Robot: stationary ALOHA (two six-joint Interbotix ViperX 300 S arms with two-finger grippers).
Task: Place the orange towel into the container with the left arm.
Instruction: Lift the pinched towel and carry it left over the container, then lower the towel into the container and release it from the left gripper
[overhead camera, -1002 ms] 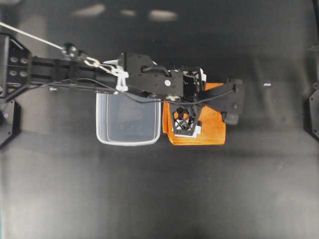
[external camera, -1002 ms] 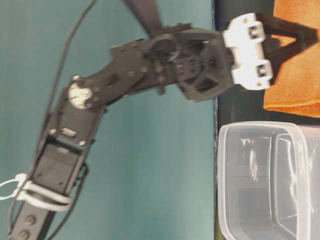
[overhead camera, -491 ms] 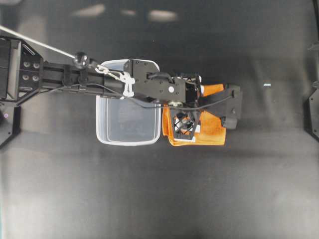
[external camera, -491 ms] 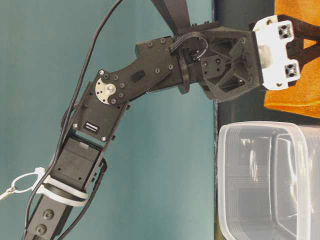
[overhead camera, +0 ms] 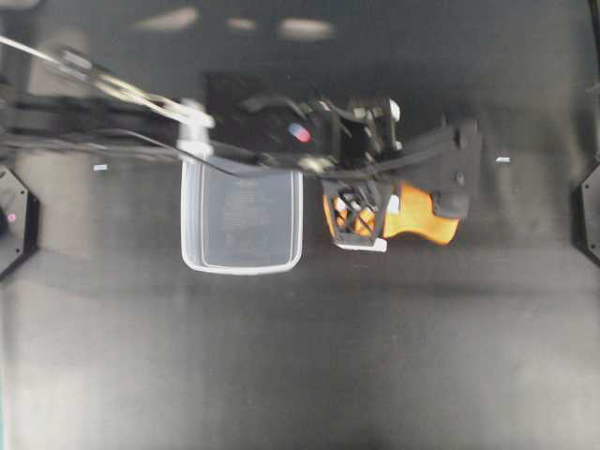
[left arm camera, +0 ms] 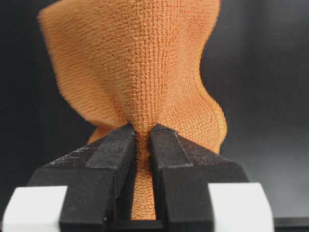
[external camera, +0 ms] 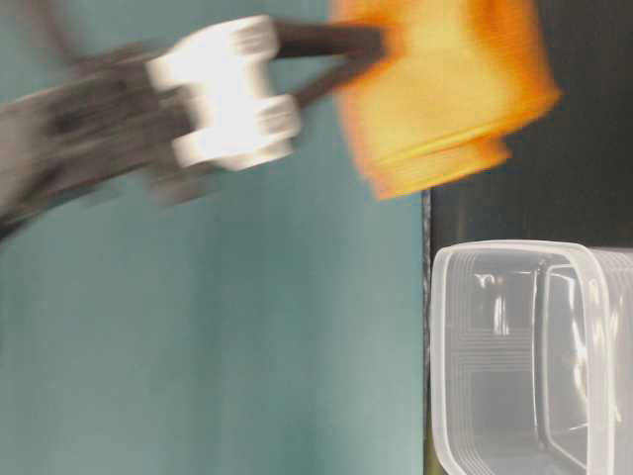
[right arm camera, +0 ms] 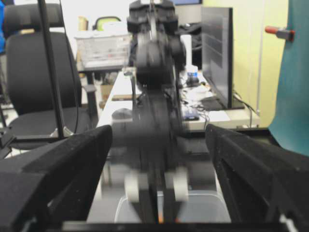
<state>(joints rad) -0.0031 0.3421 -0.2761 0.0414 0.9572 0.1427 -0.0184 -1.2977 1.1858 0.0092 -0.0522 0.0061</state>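
Next, I let go of the orange towel, now hanging bunched above the table, with my left gripper on the middle of the clear container's bottom (overhead camera: 247,199), inside the container's rim.
The orange towel (overhead camera: 417,214) hangs bunched from my left gripper (overhead camera: 371,225), lifted off the black table just right of the container (overhead camera: 242,220). In the left wrist view the jaws (left arm camera: 141,133) are shut on a vertical fold of the towel (left arm camera: 140,63). In the table-level view the blurred gripper (external camera: 368,54) holds the towel (external camera: 445,89) above and beyond the clear empty tub (external camera: 495,346). My right gripper (right arm camera: 159,164) is open wide and empty, facing the left arm and the tub (right arm camera: 203,205).
The left arm (overhead camera: 141,103) stretches from the left edge over the tub's far rim. Black mounts sit at the right edge (overhead camera: 591,216) and left edge (overhead camera: 14,220). Small white specks (overhead camera: 502,159) lie on the mat.
The left gripper has risen with the towel pinched in it. The towel went from flat on the table to a hanging bunch. The arm is blurred with motion.
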